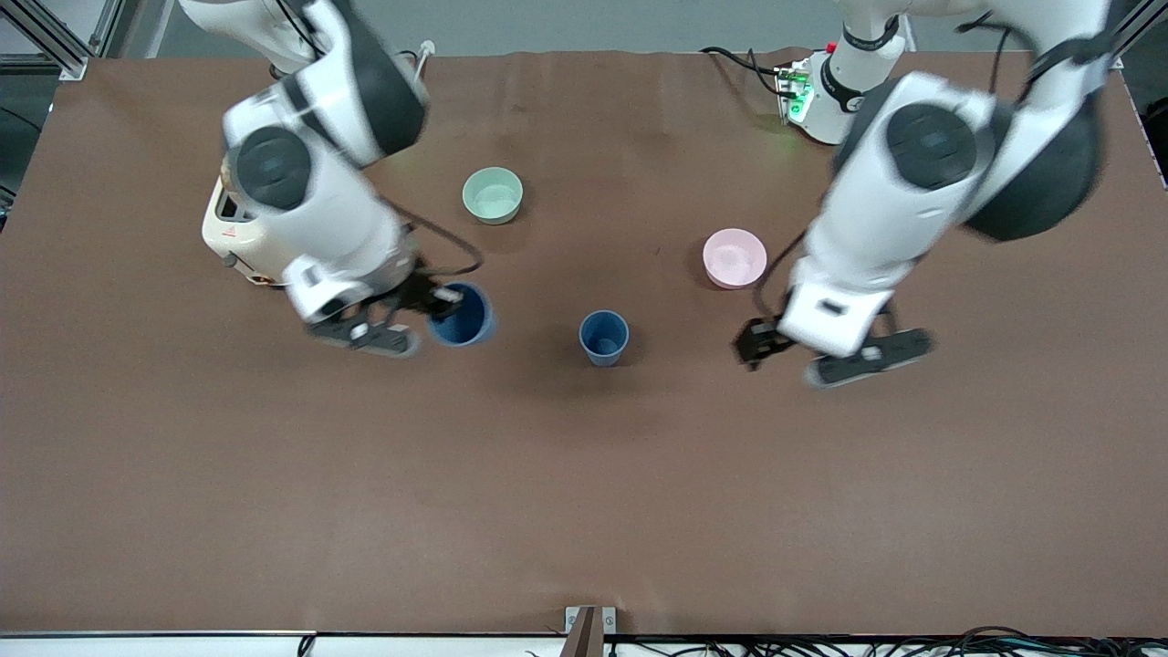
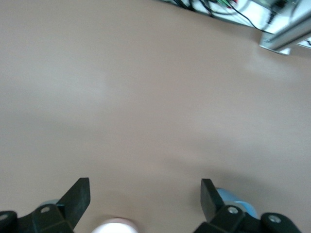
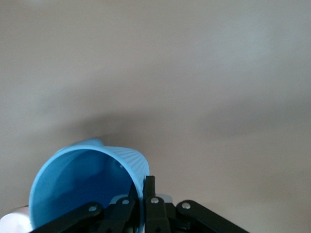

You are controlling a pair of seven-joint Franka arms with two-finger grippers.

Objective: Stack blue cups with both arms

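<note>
The blue cup in my right gripper needs to be set free inside the upright blue cup (image 1: 604, 335), which is near the middle of the brown table.
One blue cup (image 1: 603, 338) stands upright on the brown table (image 1: 584, 474) near the middle. My right gripper (image 1: 436, 304) is shut on the rim of the other blue cup (image 1: 464, 316), one finger inside and one outside, and holds it tilted high above the table toward the right arm's end. In the right wrist view the held cup (image 3: 82, 182) fills the lower corner, with my right gripper (image 3: 140, 194) clamped on its wall. My left gripper (image 1: 756, 342) is open and empty over the table beside the pink bowl. In the left wrist view its fingers (image 2: 77, 199) stand wide apart around my left gripper's midpoint (image 2: 143, 194).
A mint-green bowl (image 1: 493, 194) sits farther from the front camera than the held cup. A pink bowl (image 1: 735, 257) sits toward the left arm's end. A cream box (image 1: 230, 233) lies under the right arm. A green-lit unit (image 1: 794, 91) stands by the left arm's base.
</note>
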